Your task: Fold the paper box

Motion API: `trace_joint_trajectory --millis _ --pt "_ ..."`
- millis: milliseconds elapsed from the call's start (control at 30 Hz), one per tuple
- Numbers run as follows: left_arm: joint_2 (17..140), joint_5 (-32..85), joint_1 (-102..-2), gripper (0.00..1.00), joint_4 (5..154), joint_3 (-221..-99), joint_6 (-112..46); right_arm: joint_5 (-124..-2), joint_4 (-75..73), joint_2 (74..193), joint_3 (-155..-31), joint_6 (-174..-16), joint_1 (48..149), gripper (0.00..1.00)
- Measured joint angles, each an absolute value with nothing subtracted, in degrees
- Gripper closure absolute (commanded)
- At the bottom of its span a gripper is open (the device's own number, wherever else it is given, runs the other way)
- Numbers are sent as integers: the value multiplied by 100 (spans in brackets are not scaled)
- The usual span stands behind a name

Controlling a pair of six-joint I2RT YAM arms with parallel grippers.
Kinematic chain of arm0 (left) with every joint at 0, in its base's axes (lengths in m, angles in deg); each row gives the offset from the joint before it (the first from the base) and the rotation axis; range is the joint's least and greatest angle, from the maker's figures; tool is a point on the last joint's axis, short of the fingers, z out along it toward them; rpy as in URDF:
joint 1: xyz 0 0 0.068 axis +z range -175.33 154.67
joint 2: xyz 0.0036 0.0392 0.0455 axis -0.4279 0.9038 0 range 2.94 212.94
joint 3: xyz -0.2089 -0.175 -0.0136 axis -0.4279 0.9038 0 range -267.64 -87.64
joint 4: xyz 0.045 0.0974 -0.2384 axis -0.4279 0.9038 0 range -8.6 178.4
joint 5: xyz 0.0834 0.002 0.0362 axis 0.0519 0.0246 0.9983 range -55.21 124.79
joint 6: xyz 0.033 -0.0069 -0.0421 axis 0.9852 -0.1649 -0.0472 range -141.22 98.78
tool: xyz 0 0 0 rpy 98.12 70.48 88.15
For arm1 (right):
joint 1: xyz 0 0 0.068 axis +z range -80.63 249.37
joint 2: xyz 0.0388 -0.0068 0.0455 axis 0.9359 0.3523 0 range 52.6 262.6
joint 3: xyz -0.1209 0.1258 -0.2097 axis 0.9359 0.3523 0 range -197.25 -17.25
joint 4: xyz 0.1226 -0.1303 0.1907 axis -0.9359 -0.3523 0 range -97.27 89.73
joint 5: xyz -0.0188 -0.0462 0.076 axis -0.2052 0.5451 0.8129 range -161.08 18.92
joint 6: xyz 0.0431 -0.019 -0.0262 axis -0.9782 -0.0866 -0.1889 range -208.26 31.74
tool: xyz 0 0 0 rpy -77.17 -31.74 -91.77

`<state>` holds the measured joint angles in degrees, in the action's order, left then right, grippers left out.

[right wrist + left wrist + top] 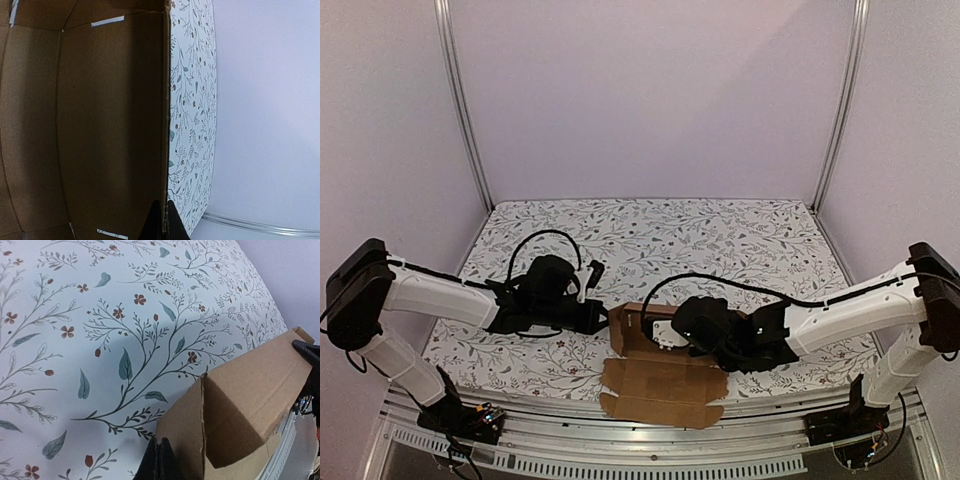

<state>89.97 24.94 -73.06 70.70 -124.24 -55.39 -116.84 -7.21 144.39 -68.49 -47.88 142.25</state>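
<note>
I have my left gripper's shut fingers resting on the outside of the box's short side, so I need to open them and grip the short side's open edge (203, 427).
The paper box (660, 385), plain brown cardboard, lies half-formed near the table's front edge, its front flaps flat and its left wall raised. In the left wrist view a raised wall and a folded-in corner flap of the paper box (250, 385) show. My left gripper (604, 318) (160, 452) is shut and empty, its tips at the outside of that left wall. My right gripper (672, 335) reaches into the box from the right. In the right wrist view the right gripper (164, 215) is shut on the edge of an upright wall of the paper box (100, 125).
A floral tablecloth (720, 240) covers the table. A metal rail (640, 440) runs along the front edge just below the box's flaps. Pale walls and aluminium posts (840, 100) enclose the back and sides.
</note>
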Motion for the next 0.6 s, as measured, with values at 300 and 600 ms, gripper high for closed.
trace_joint_trajectory --millis 300,600 --pt "8997 2497 -7411 100 7046 -12369 -5541 -12278 -299 14680 -6762 -4583 14520 100" --pt "8975 2514 -7426 100 7053 -12292 -5539 -12770 70 14765 -6639 -4323 14743 100"
